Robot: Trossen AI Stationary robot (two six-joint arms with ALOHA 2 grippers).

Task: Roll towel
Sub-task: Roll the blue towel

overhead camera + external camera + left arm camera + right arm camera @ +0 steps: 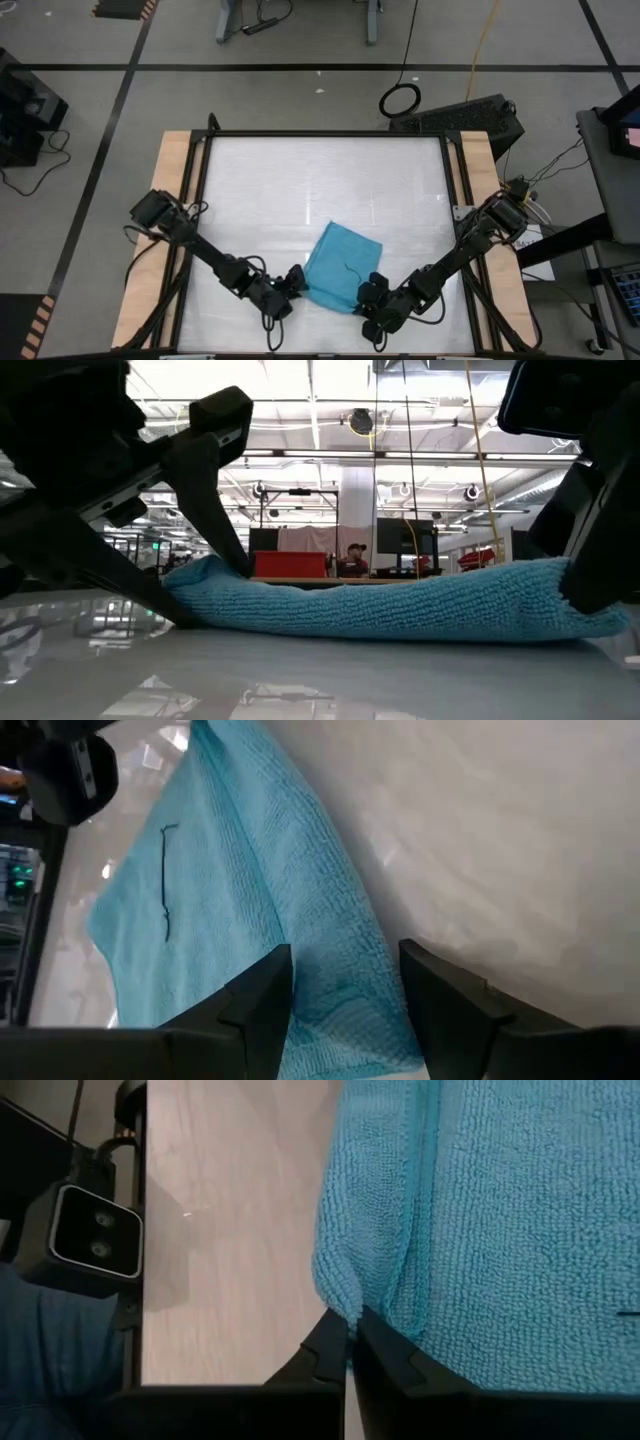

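My left gripper slants low across the towel fold's loose end; I will tip its fingers down, pinching the fold's corner point(311, 292) from above.
The teal-blue towel point(342, 266) lies on the white tabletop point(300, 190) near its near edge, with its near part folded over into a thick ridge point(400, 605). My left gripper point(297, 283) is open at the towel's near left end, its two fingers standing on either side of the ridge point(340, 950). My right gripper point(372, 290) is at the towel's near right end and is shut on the towel point(480, 1210). My left gripper straddles the left end of the towel's folded ridge point(345, 970), coming in low from the table's near left. In the low view one fingertip point(238, 560) rests on top of the ridge and the other point(170, 610) lies against its end at table level. The towel lies on the table. My right gripper pinches a small tuck of the towel's edge point(352, 1312) between its two fingertips, at the towel's near right corner. The fingers come in low from the table's near right. The towel stays on the table, slack, with a fold line point(415, 1230) running away from the pinch.
Black frame rails and wooden side boards point(172, 200) border the tabletop. A small camera unit point(95, 1240) sits at the table's near edge. The white surface beyond the towel's far edge point(320, 180) is bare.
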